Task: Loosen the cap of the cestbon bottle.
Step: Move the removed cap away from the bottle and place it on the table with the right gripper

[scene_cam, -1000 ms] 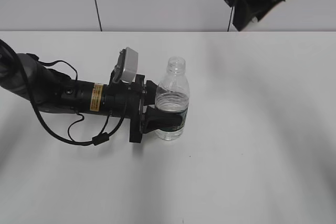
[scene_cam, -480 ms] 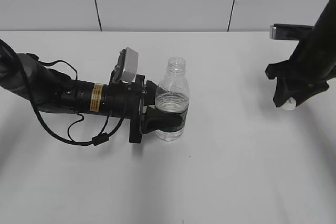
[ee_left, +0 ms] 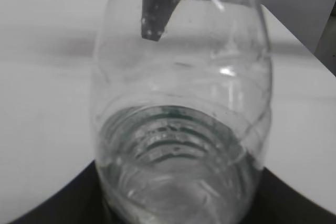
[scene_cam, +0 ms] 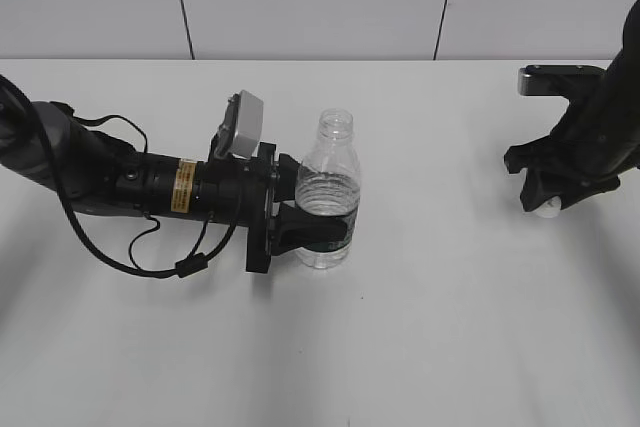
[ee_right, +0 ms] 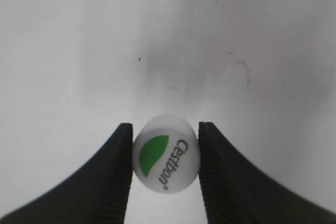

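The white cap, now held low over the table, will be let go by my right gripper on the bare table (scene_cam: 542,228) (ee_right: 189,127) just under that gripper's fingers, far away from the bottle.
The cestbon bottle (scene_cam: 328,187) stands upright in mid-table, its neck open with no cap on it. My left gripper (scene_cam: 310,232) is shut on the bottle's lower body at the dark green label. In the left wrist view the clear bottle (ee_left: 178,103) fills the frame between the dark jaws (ee_left: 178,211). My right gripper (scene_cam: 545,202) is far to the right, low over the table, shut on the white cap (scene_cam: 548,210). The right wrist view shows the cap (ee_right: 166,153), green leaf mark up, between the two fingers (ee_right: 166,156).
The white table (scene_cam: 450,327) stretches between the bottle and the right gripper. The left arm, with its cables (scene_cam: 150,247), lies along the table on the left. A white panelled wall (scene_cam: 310,2) stands behind the far edge.
The right arm came from high at the back, down and right, to just above the table at the right edge, carrying the cap. The left gripper and bottle have not moved.
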`<state>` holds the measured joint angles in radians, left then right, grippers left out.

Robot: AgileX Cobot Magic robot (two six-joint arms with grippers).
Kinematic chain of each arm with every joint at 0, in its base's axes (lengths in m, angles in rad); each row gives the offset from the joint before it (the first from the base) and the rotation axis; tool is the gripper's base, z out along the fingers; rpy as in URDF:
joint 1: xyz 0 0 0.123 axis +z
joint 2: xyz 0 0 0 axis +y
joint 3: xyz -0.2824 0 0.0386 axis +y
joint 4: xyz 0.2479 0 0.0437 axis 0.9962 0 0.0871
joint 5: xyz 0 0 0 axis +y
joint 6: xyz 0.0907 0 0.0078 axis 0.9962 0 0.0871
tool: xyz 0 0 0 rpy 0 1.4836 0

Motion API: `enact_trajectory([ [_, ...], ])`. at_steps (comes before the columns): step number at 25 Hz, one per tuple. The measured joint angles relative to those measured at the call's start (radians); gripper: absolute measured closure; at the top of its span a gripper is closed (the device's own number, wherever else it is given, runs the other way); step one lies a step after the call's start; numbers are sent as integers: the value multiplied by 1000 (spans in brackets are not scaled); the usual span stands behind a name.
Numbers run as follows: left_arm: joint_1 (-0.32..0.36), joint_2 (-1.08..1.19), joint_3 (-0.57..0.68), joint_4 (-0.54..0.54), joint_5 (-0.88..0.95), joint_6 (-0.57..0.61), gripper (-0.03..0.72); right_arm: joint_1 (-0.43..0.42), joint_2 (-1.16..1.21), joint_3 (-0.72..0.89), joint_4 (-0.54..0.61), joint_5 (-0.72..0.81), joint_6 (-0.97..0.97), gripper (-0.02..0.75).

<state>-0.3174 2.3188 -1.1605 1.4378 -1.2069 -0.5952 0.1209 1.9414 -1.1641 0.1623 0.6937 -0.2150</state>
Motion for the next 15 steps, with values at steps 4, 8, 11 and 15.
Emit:
enact_trajectory([
  [4,0,0,0,0,0,-2,307,0,13,1,-61,-3,42,442],
  [8,0,0,0,0,-1,-2,307,0,23,1,-73,-16,52,442],
  [11,0,0,0,0,-1,-2,307,0,25,1,-73,-26,54,442],
  [15,0,0,0,0,-1,-2,307,0,38,1,-73,-32,54,442],
])
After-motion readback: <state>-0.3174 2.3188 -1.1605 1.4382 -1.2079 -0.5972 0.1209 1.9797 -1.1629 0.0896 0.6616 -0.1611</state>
